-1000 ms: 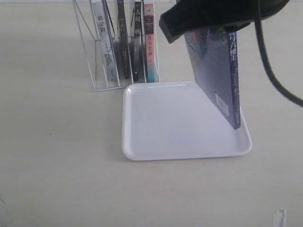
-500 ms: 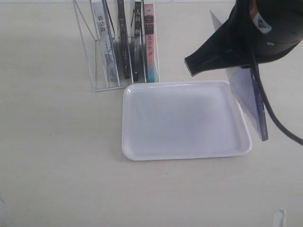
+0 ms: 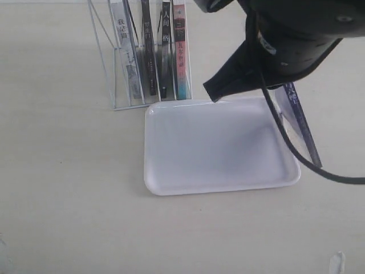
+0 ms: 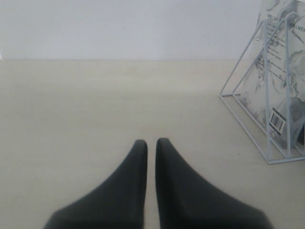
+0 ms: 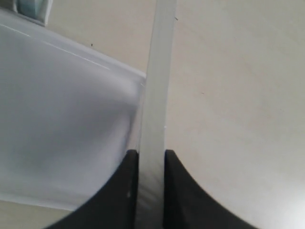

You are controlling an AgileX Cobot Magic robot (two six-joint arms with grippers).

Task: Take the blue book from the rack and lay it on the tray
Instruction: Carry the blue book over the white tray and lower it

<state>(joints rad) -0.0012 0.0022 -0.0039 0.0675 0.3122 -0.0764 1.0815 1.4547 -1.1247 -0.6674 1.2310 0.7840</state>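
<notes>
The blue book will go down flat across the middle of the white tray [image 3: 216,152] [image 5: 40,126] from my right gripper. The book now hangs tilted by the tray's rim.
My right gripper [image 5: 151,152] is shut on the top edge of the blue book [image 5: 158,71], seen edge-on between the black fingers. In the exterior view the blue book [image 3: 299,128] hangs tilted under the black right arm [image 3: 285,45]. Its lower corner is just outside the right rim of the white tray [image 3: 217,154], and most of its cover is hidden by the arm. The tray [image 5: 62,119] holds nothing. The white wire rack [image 3: 112,68] stands behind the tray's left corner. My left gripper [image 4: 151,141] is shut and holds nothing, low over bare table near the rack [image 4: 267,100].
Several books remain upright in the rack: a grey-white-spined one [image 3: 122,34], two dark ones [image 3: 148,51] and a pink-and-teal-spined one [image 3: 180,57]. A small white object [image 3: 337,262] lies at the table's front right edge.
The right arm carried the book from above the tray out past its right rim, then dropped lower. The tray has shifted slightly to the left. The left gripper shows no change.
</notes>
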